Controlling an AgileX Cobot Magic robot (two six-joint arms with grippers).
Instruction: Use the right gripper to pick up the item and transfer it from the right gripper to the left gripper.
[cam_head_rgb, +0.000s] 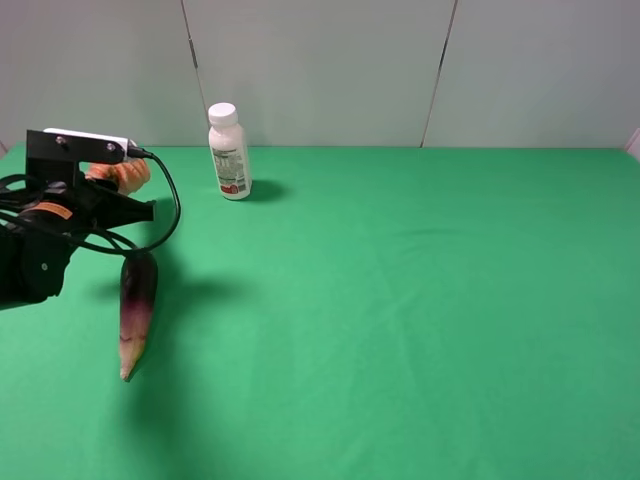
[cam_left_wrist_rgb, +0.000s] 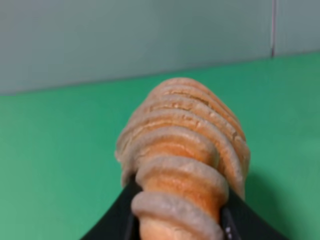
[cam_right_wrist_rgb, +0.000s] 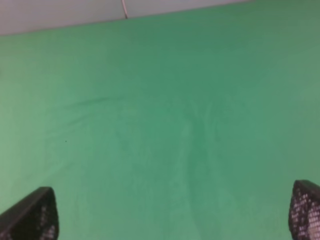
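Note:
The item, now held above the green cloth, will be let go by my left gripper on the green cloth (cam_head_rgb: 124, 218) just past the dark end of the purple eggplant.
The item (cam_head_rgb: 129, 174), a roll with orange and cream spiral ridges, is held in my left gripper (cam_head_rgb: 132, 196) at the far left, above the green cloth. In the left wrist view the item (cam_left_wrist_rgb: 186, 155) fills the middle, with black fingers (cam_left_wrist_rgb: 112, 222) shut against both its sides. My right gripper (cam_right_wrist_rgb: 172, 215) is out of the exterior high view. In the right wrist view its fingertips (cam_right_wrist_rgb: 32, 217) stand far apart over bare green cloth, with nothing between them.
A purple eggplant (cam_head_rgb: 137, 308) lies on the green cloth (cam_head_rgb: 400, 300) just below the left gripper. A white bottle (cam_head_rgb: 229, 152) stands upright at the back, near the grey wall. A black cable loops from the left arm.

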